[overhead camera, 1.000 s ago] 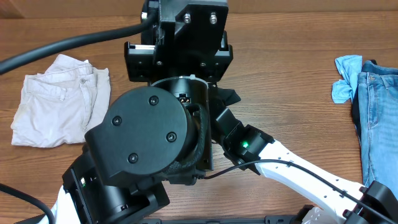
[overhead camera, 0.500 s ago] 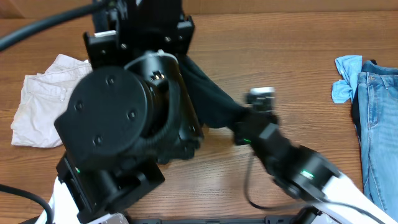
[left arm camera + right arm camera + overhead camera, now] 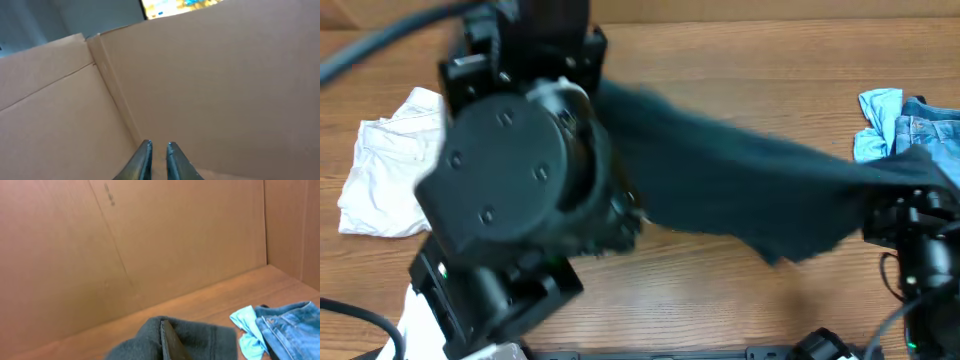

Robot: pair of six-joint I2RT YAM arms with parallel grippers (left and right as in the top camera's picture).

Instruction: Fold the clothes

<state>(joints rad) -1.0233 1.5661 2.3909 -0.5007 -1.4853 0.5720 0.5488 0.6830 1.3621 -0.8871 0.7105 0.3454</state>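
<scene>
The T-shirt hangs from my right gripper while my left gripper's fingers are empty, so I should keep the T-shirt up and grab its free side [image 3: 660, 165] with my left gripper.
The clothes [image 3: 740, 170], a dark navy T-shirt, hang stretched in a blurred band from under my left arm's bulk across to the right. My right gripper [image 3: 910, 195] is shut on the shirt's right end, close to the jeans. In the right wrist view the dark cloth [image 3: 195, 340] is bunched around the one finger [image 3: 170, 342] that shows. My left gripper [image 3: 158, 145] points at a cardboard wall, open by a narrow gap with nothing between its fingertips. The left arm hides that gripper and the shirt's left end in the overhead view.
Cream shorts [image 3: 380, 170] lie crumpled at the left. Blue jeans [image 3: 925, 120] and a light blue cloth [image 3: 877, 120] lie at the right edge, just beyond the right gripper. Cardboard walls [image 3: 175, 245] close off the back of the wooden table [image 3: 740, 60].
The right gripper shut on the shirt and swung far right, drawing it out from a small bunch into a long band. The left arm shifted left and its jaws parted slightly.
</scene>
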